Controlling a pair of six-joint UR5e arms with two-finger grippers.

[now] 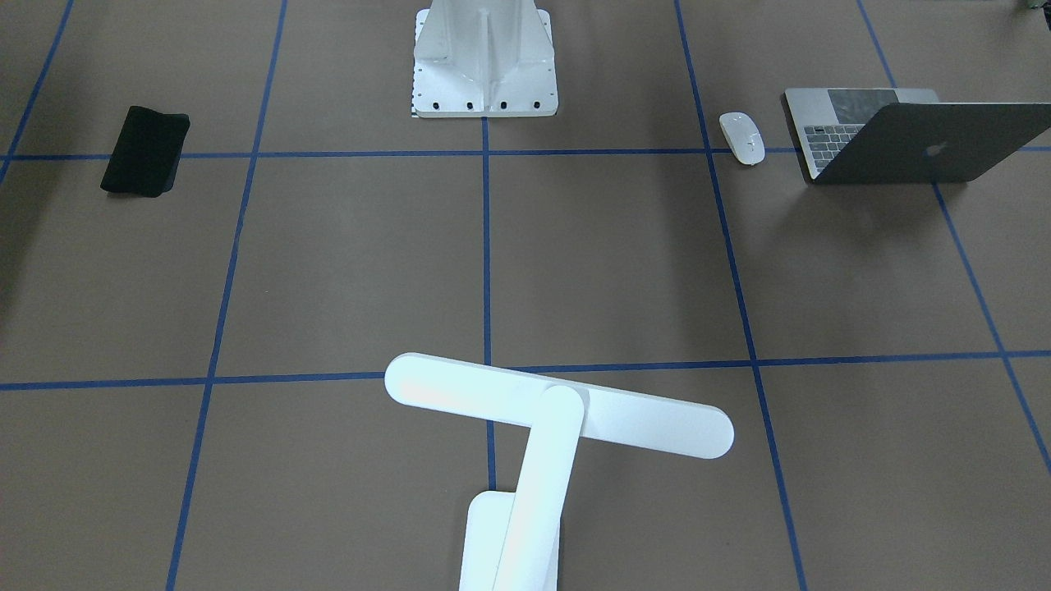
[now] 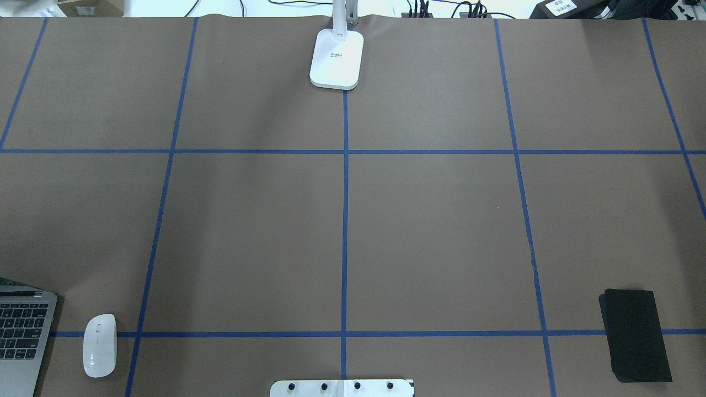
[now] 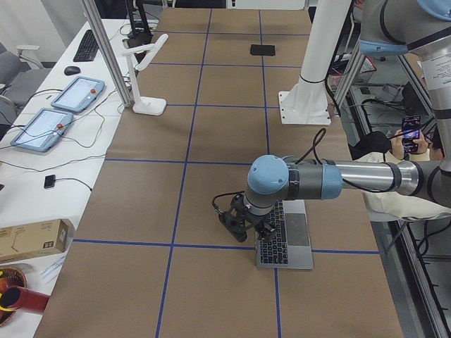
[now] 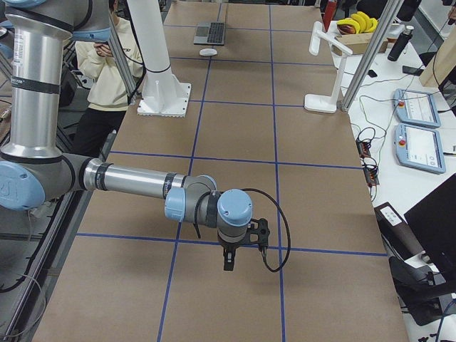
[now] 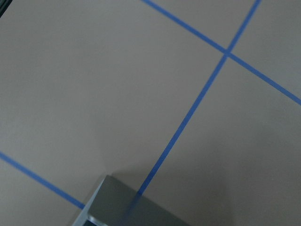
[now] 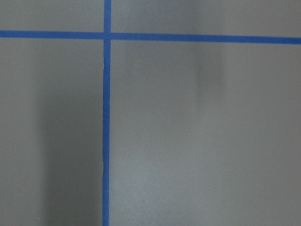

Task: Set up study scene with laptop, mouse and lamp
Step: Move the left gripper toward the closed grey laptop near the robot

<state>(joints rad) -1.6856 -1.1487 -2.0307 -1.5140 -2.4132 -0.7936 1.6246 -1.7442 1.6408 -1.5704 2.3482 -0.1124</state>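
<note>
Next, my left gripper grabs the laptop by its lid's top edge [image 1: 1025,103], toward the corner farther from the white mouse.
The laptop [image 1: 920,135] stands open at the robot's left end of the table, its lid back facing the front camera; it also shows in the overhead view [image 2: 22,336]. The white mouse [image 1: 742,137] lies just beside it. The lamp [image 1: 558,406] stands upright at the far middle edge, its base [image 2: 337,59] on the centre tape line. My left gripper [image 3: 243,225] hangs high at the laptop's edge and shows only in the exterior left view. My right gripper [image 4: 229,263] hangs over bare table near a tape line. I cannot tell whether either is open or shut.
A black square mat [image 2: 635,335] lies at the robot's right near edge. The white bolted pedestal [image 1: 484,61] stands at the robot's middle. A person [image 4: 107,57] sits behind the robot. Tablets and cables lie on the side desk [image 4: 420,121].
</note>
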